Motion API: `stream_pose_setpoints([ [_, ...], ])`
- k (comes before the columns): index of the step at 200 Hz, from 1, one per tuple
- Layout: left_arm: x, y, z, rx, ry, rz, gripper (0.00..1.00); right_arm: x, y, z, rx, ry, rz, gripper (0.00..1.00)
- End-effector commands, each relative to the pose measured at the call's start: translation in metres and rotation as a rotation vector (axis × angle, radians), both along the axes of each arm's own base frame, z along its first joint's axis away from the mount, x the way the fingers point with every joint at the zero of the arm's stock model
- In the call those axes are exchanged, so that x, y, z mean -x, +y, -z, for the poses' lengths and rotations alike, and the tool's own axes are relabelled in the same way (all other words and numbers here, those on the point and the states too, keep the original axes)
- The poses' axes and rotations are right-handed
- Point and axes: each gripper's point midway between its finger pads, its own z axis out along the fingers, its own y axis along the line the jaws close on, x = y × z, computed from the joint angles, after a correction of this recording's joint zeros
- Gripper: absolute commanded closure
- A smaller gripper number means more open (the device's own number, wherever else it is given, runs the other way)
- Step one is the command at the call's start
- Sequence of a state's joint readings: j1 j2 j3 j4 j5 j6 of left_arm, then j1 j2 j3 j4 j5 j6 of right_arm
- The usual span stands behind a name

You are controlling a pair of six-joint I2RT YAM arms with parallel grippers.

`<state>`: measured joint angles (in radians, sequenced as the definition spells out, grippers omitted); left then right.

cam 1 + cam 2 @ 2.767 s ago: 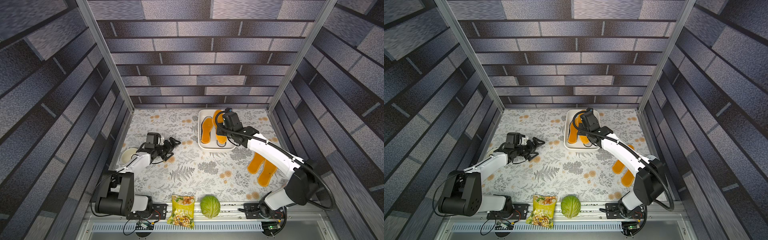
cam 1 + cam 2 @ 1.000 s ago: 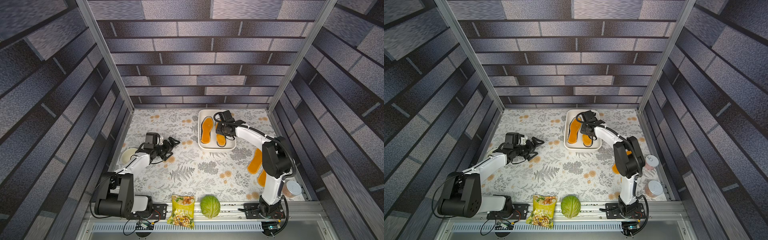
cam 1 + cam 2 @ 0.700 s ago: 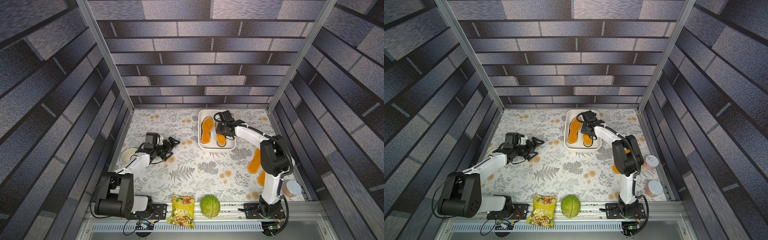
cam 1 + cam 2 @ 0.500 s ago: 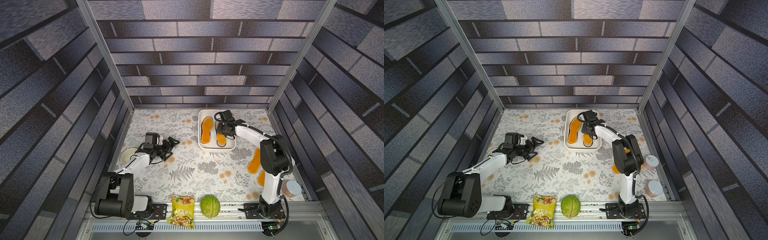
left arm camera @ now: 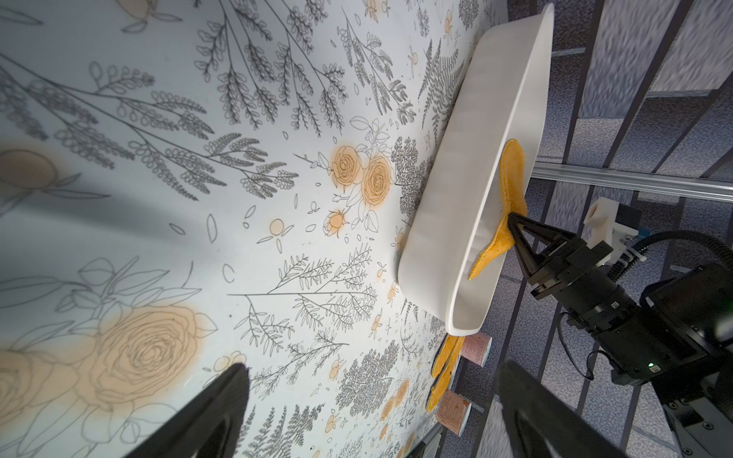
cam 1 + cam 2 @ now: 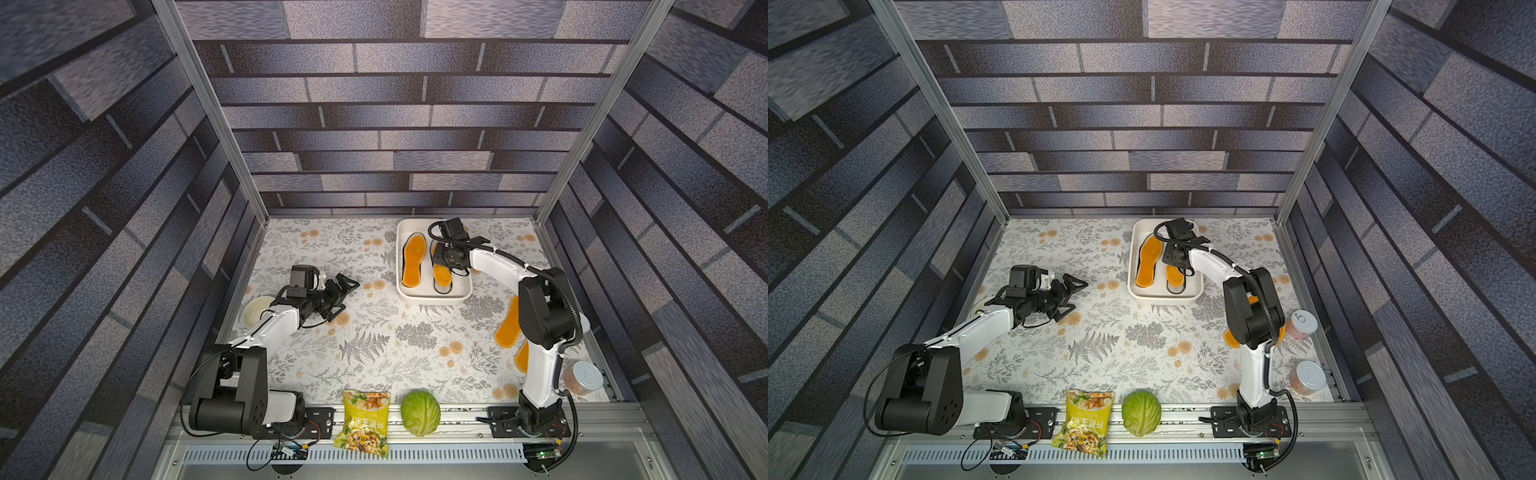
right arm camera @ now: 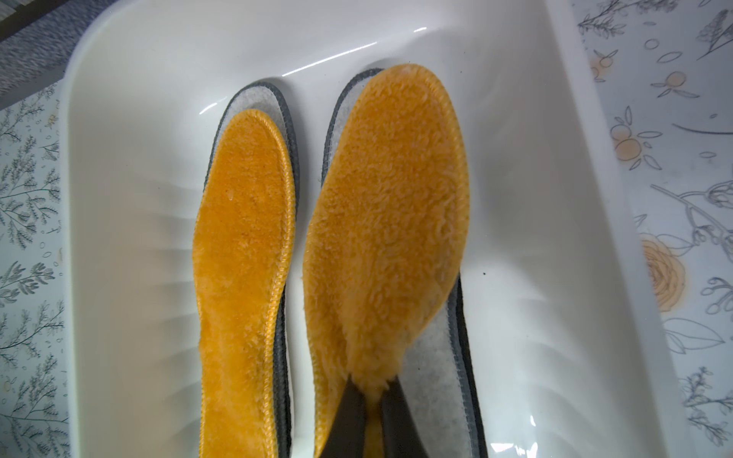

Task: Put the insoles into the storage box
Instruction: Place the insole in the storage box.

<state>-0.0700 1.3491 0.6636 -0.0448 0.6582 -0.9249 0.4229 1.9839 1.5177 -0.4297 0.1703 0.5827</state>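
Note:
Next, my right gripper lets go of the second orange insole on the grey insole (image 6: 441,269) (image 7: 393,381) beneath it in the white storage box.
The white storage box (image 6: 434,296) stands at the back of the table, right of centre. Inside it a fuzzy orange insole (image 7: 242,246) lies on a grey insole (image 7: 258,99) with dark edging. Beside it my right gripper (image 7: 373,390) is shut on the middle of a second orange insole (image 7: 388,222), held lifted and tilted over another grey insole (image 7: 440,368). Two more orange insoles (image 6: 508,324) lie on the table at the right, partly hidden by the right arm. My left gripper (image 6: 345,296) hovers open and empty above the table, left of the box.
A cream bowl (image 6: 255,311) sits by the left wall behind the left arm. A snack bag (image 6: 365,419) and a cabbage (image 6: 420,412) lie at the front edge. Two jars (image 6: 1302,324) (image 6: 1308,378) stand by the right wall near the loose insoles.
The right arm has folded its elbow back and up while its gripper stayed over the box with the orange insole. Over the last second it barely shifted. The left arm has not moved.

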Motion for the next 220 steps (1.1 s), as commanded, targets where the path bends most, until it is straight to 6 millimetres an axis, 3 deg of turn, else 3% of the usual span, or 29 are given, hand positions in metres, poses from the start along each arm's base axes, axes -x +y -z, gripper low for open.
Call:
stream_pose_setpoints([
  [1,0.005,0.0,-0.005,0.008,-0.009,0.009,0.0,-0.005,-0.001,-0.004,-0.001,-0.013,-0.005,0.98],
  [125,0.004,0.0,-0.006,0.007,-0.012,0.009,0.0,-0.008,0.004,-0.026,-0.053,-0.075,-0.032,0.98],
  [220,0.005,0.0,-0.006,0.009,-0.009,0.01,0.0,-0.004,-0.011,0.01,0.017,0.011,0.005,0.95],
])
